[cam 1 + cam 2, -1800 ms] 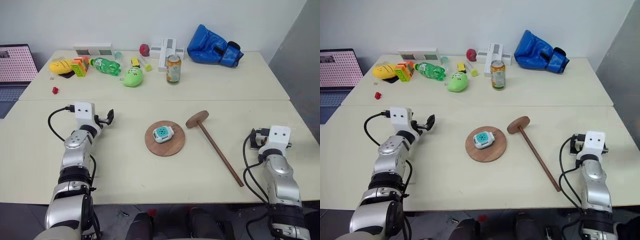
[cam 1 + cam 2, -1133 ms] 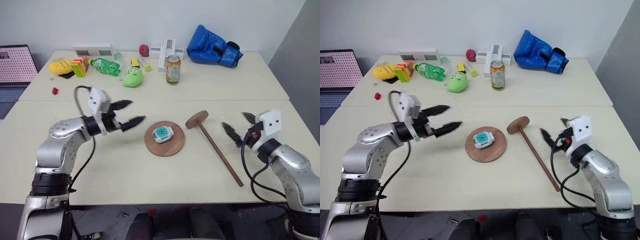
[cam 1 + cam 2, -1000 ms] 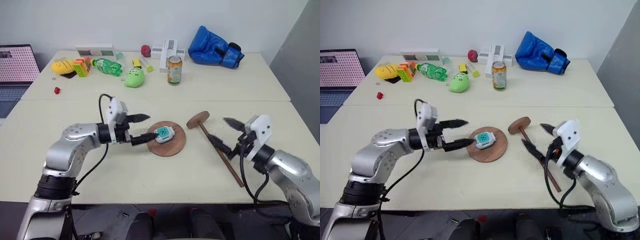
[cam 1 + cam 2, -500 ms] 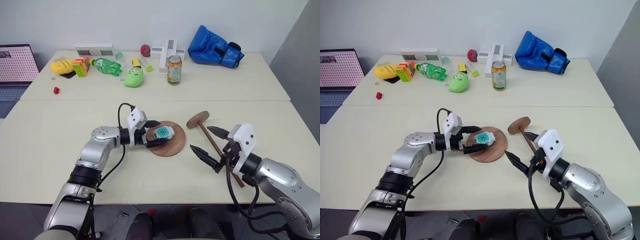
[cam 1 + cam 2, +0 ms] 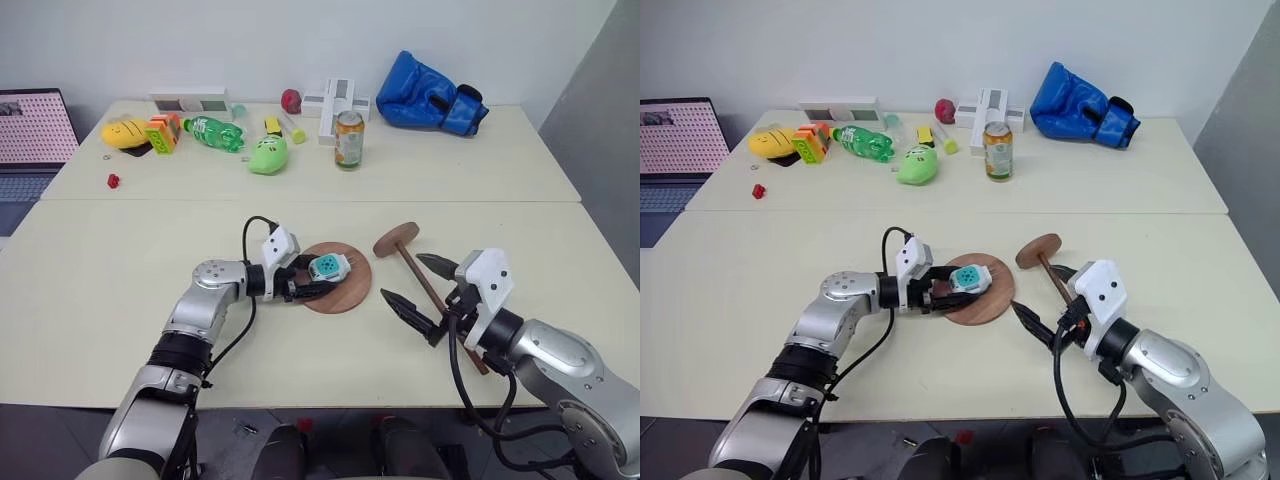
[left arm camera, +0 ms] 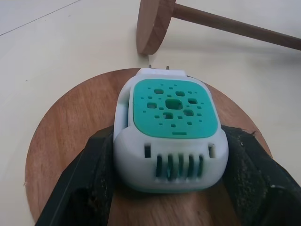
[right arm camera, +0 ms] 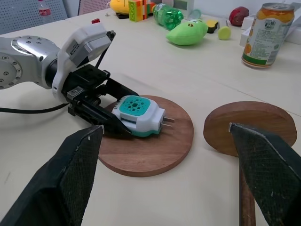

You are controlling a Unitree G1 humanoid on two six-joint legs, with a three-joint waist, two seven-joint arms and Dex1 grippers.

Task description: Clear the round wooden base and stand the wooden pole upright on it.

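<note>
My left gripper should set the plug-in device down this side of the table seam (image 5: 153, 228) near the red block.
The round wooden base (image 5: 350, 291) lies flat mid-table with a white-and-teal plug-in device (image 5: 327, 266) on top of it. My left gripper (image 5: 314, 277) reaches in from the left and is shut on that device; its black fingers (image 6: 89, 183) press both sides of the casing (image 6: 171, 132). The wooden pole (image 5: 422, 278) lies on the table just right of the base, its disc end (image 5: 395, 239) propped on edge toward the far side. My right gripper (image 5: 403, 278) hovers open beside the rod, close to the disc end, holding nothing.
Along the far side of the table stand a drink can (image 5: 347, 138), a blue boxing glove (image 5: 430, 93), a green toy (image 5: 266, 155), a green bottle (image 5: 212, 132), a yellow toy (image 5: 122, 131) and white boxes (image 5: 335, 98). A laptop (image 5: 30, 130) sits at the far left.
My left gripper slid in low over the base and closed on the white-and-teal device. My right gripper came in beside the pole and has since held still, open.
</note>
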